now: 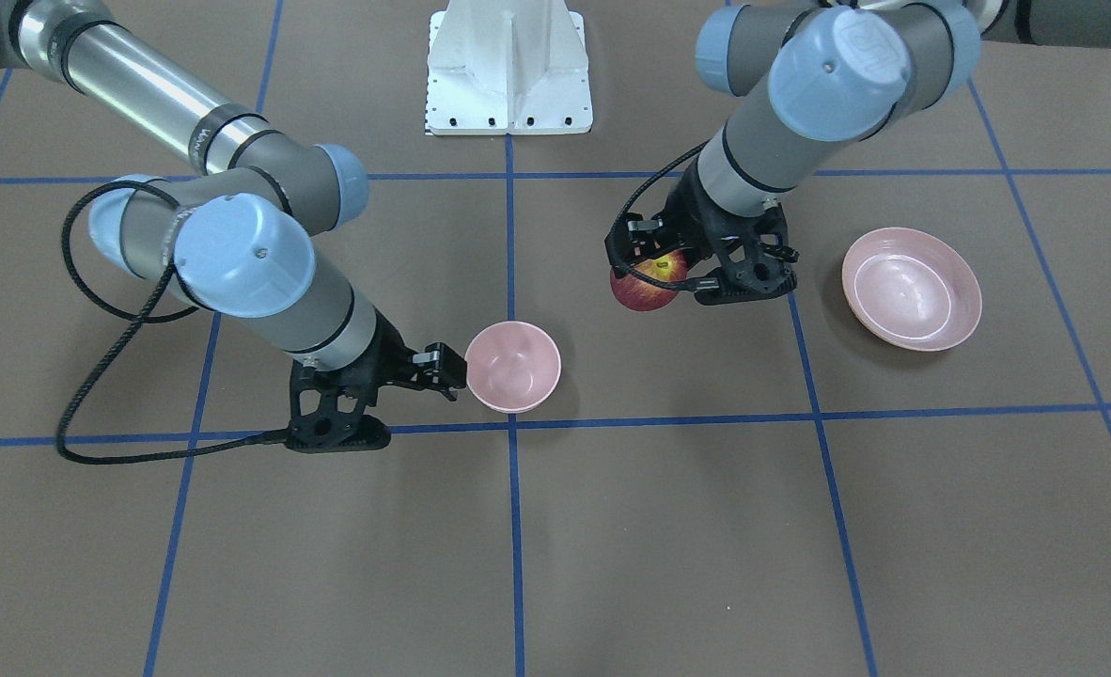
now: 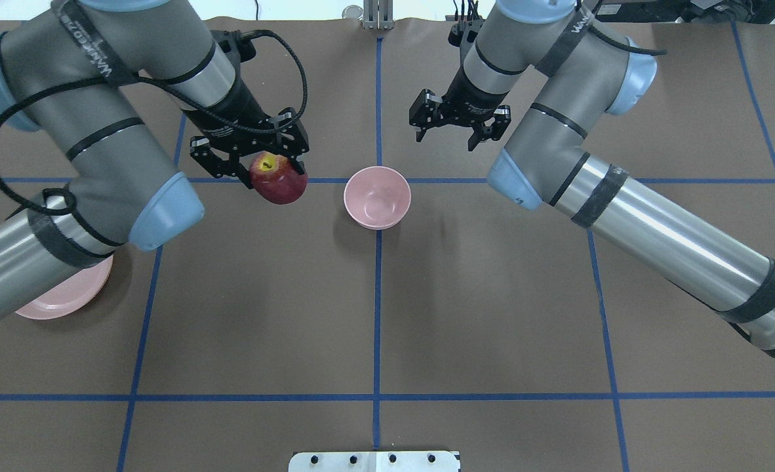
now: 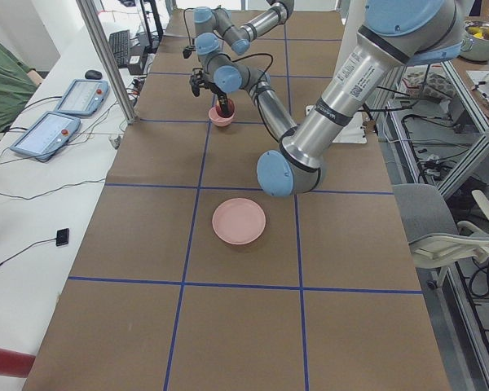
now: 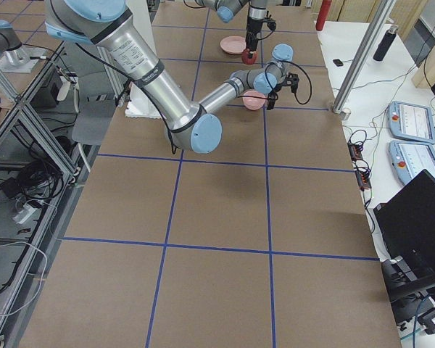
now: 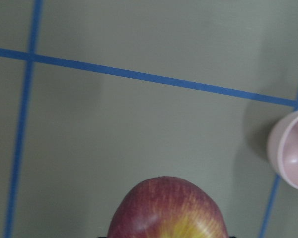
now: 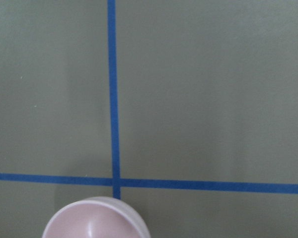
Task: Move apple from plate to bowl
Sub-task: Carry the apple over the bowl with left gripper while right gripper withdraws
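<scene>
The apple, now held above the table, will be let go by my left gripper inside the small pink bowl (image 1: 508, 374) near where the blue tape lines cross.
My left gripper (image 2: 256, 164) is shut on the dark-red apple (image 2: 277, 178) and holds it above the table, left of the bowl (image 2: 377, 196) in the overhead view. The front-facing view shows the apple (image 1: 648, 280) between the bowl (image 1: 513, 367) and the empty plate (image 1: 911, 289). The left arm partly hides the plate (image 2: 66, 295) in the overhead view. My right gripper (image 2: 453, 131) is open and empty, just beyond the bowl's far right side. The left wrist view shows the apple (image 5: 169, 208) at the bottom and the bowl (image 5: 290, 156) at the right edge.
A white mounting base (image 1: 510, 70) stands at the robot's side of the table. Blue tape lines (image 2: 377, 295) cross the brown table cover. The right arm's long links (image 2: 656, 229) reach over the right half of the table.
</scene>
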Controlling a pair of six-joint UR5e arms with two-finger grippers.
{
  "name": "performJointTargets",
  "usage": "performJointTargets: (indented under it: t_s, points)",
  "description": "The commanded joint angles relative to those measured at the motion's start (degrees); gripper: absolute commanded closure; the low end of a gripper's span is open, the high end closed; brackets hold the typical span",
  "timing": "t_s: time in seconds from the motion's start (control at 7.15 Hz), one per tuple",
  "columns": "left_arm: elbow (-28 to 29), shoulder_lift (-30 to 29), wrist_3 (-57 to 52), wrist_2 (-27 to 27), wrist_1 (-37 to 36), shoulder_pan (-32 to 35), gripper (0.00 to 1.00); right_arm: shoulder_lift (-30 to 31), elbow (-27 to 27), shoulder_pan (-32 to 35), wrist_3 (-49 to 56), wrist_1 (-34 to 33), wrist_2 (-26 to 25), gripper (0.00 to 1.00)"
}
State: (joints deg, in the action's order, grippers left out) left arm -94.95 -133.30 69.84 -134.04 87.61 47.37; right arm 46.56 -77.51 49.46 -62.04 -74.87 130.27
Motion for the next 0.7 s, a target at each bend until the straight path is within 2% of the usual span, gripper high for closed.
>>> performJointTargets:
  t_s: [0.0, 0.14, 0.28, 0.56]
  points:
    - [14.98, -10.36, 2.74, 1.83, 7.79, -0.44, 1.00, 6.86, -5.00, 4.84, 4.18, -1.93, 3.84, 0.00]
    - [18.71, -11.09, 3.19, 3.50, 11.67, -2.01, 1.00, 8.01, -5.98, 5.12, 6.47, -3.95, 3.77, 0.00]
    - [20.58, -11.19, 3.80, 8.65, 14.40, -4.54, 1.00, 8.28, -5.99, 6.17, 7.19, -4.67, 3.85, 0.00]
    - [22.61, -11.10, 3.90, 9.76, 15.58, -7.28, 1.00, 9.25, -5.99, 6.88, 8.16, -4.76, 3.85, 0.00]
